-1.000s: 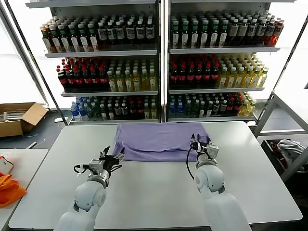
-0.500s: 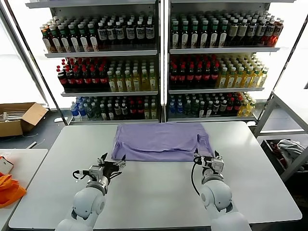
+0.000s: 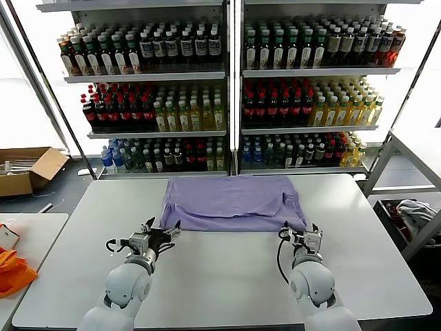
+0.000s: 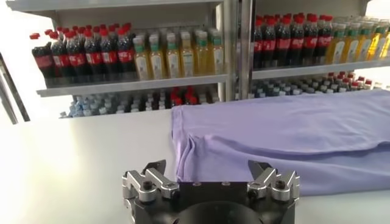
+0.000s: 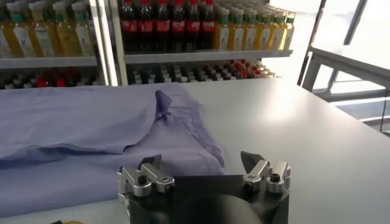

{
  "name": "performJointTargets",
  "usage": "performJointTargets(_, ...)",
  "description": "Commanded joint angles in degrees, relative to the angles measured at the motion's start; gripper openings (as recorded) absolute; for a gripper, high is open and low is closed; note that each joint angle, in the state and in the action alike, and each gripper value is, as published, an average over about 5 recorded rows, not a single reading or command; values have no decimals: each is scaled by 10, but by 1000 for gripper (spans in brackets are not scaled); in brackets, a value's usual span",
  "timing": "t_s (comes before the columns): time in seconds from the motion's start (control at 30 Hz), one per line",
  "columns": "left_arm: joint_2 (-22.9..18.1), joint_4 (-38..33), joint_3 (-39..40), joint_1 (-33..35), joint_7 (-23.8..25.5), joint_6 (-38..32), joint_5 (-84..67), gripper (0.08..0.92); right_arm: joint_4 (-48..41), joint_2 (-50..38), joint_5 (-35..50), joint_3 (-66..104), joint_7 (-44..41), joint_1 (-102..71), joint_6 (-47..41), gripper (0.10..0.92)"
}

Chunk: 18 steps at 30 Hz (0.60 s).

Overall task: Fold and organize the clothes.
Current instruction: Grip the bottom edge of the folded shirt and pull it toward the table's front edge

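Note:
The lavender T-shirt reaches the table's far edge, so my left gripper and my right gripper should pinch its near corners (image 3: 164, 223) and drag it closer before folding further.
The lavender T-shirt (image 3: 231, 202) lies folded on the far half of the white table (image 3: 220, 276), its printed graphic hidden. It also shows in the left wrist view (image 4: 286, 137) and in the right wrist view (image 5: 91, 131). My left gripper (image 3: 164, 232) is open and empty, just short of the shirt's near left corner; its own camera shows it too (image 4: 208, 168). My right gripper (image 3: 306, 231) is open and empty, just in front of the shirt's near right corner, where a sleeve lies folded over; it appears in its own view as well (image 5: 200, 161).
Shelves of bottles (image 3: 227, 89) stand behind the table. An orange cloth (image 3: 12, 270) lies on a side table at the left. A cardboard box (image 3: 27, 169) sits on the floor at the left. A grey-white cloth pile (image 3: 413, 210) lies at the right.
My right gripper has let go of the shirt's right side and drawn back toward me, leaving that side folded over. My left gripper has barely moved.

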Motion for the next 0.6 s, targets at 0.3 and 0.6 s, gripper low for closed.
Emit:
performJointTargets(0.3,10,36,0,-25,1,40,-5,815,-32,-7,13,-1,2,13,-6,821)
performJointTargets(0.6,13,40,6,-16,6,46,-1,608,-36,6,15,0,-1,2,-4,631)
